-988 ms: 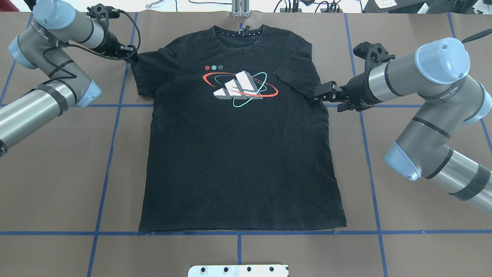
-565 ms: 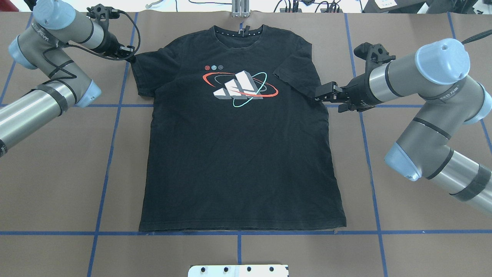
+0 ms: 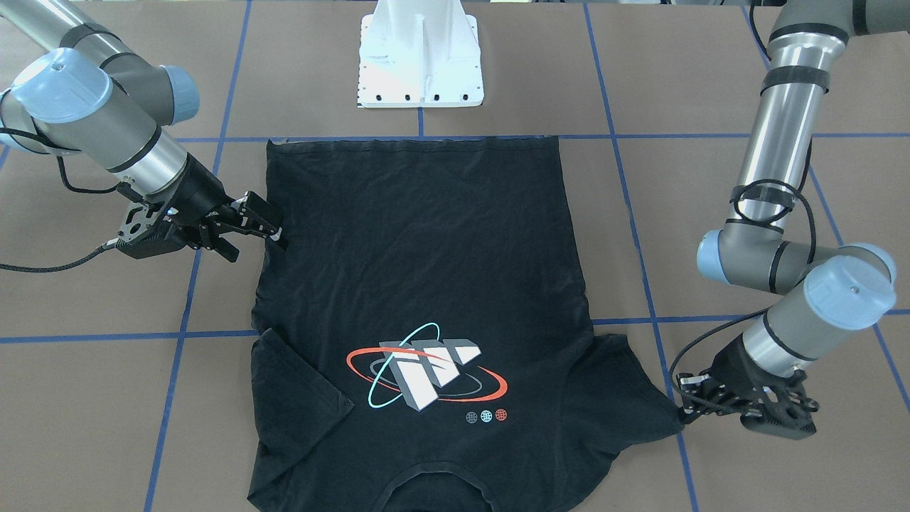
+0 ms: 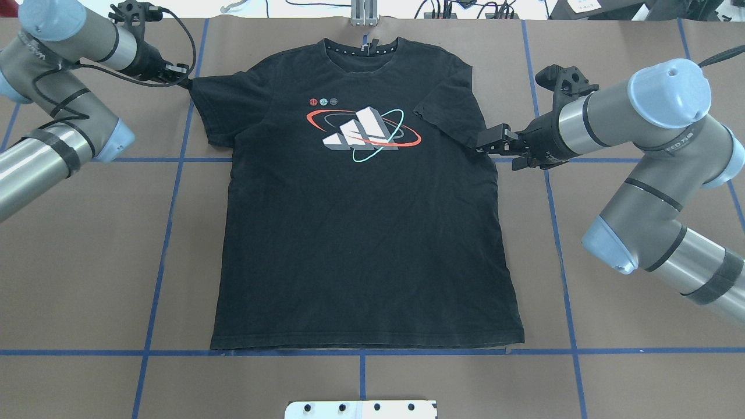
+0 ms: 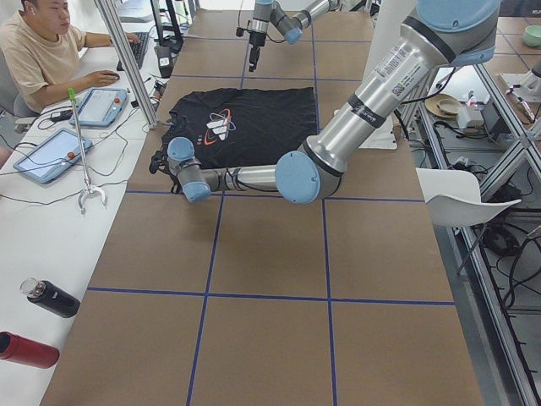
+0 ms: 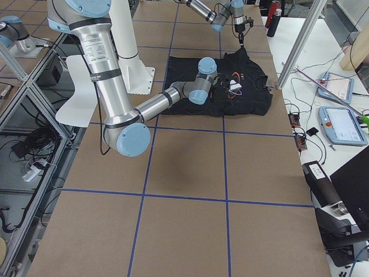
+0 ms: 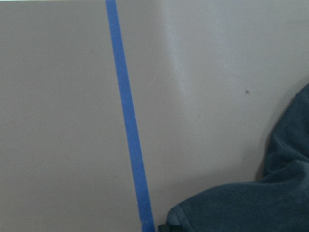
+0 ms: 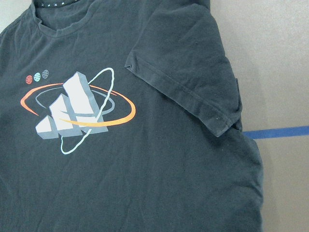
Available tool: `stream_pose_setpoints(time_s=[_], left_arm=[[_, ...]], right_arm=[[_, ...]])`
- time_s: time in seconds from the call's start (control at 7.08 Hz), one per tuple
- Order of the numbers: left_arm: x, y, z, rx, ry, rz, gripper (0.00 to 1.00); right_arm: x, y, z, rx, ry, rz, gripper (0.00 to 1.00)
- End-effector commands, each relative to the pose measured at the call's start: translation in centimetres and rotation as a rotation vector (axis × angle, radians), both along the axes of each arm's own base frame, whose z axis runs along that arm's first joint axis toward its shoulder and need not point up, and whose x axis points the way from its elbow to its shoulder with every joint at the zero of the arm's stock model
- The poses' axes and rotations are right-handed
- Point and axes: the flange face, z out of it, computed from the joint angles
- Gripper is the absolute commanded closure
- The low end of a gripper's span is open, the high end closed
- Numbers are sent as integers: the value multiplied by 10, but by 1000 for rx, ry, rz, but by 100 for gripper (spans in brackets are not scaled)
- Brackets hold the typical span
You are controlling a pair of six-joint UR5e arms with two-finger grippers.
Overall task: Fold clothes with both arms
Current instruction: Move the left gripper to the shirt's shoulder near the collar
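The tip of the stretched sleeve is to go on the orange swoosh's end (image 3: pixel 503 397) by the small red dot. My left gripper will let go of it there.
The black T-shirt (image 4: pixel 361 233) lies flat, print up, collar at the far edge; it also shows in the front view (image 3: pixel 426 249). My left gripper (image 4: pixel 185 82) is shut on the tip of its left sleeve and holds that sleeve stretched outward; the front view (image 3: pixel 684 414) shows this too. The sleeve cloth (image 7: pixel 241 208) fills the left wrist view's bottom corner. The right sleeve (image 4: pixel 448 113) lies folded over the chest, clear in the right wrist view (image 8: pixel 188 72). My right gripper (image 4: pixel 483 142) sits at the shirt's right edge below that sleeve; its jaws look open, holding nothing.
Brown table cover marked with blue tape lines (image 4: pixel 169 233). The white pedestal base (image 3: pixel 421 57) stands at the near edge by the shirt's hem. An operator (image 5: pixel 42 51) sits at a side bench with tablets and bottles (image 5: pixel 51 298).
My left gripper has moved outward to the left and slightly away, drawing the left sleeve out straight. The right arm has not moved.
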Motion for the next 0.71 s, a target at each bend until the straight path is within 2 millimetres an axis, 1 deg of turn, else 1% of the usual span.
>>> stream_pose_setpoints(time_s=[0.0, 0.14, 0.28, 0.42, 0.56], left_arm=[[-19, 30, -5, 1, 47, -13, 100], [-22, 42, -12, -8, 77, 1, 100], [-22, 47, -35, -54, 127, -2, 100], [-15, 50, -62, -102, 157, -14, 100], [11, 53, -89, -154, 199, -18, 100]], right_arm=[[0, 0, -3, 4, -3, -2, 0], [-1, 0, -2, 5, -2, -2, 0], [-1, 0, -2, 5, -2, -2, 0], [-1, -1, -1, 5, -1, -3, 0], [-1, -1, -1, 4, 0, -3, 0]])
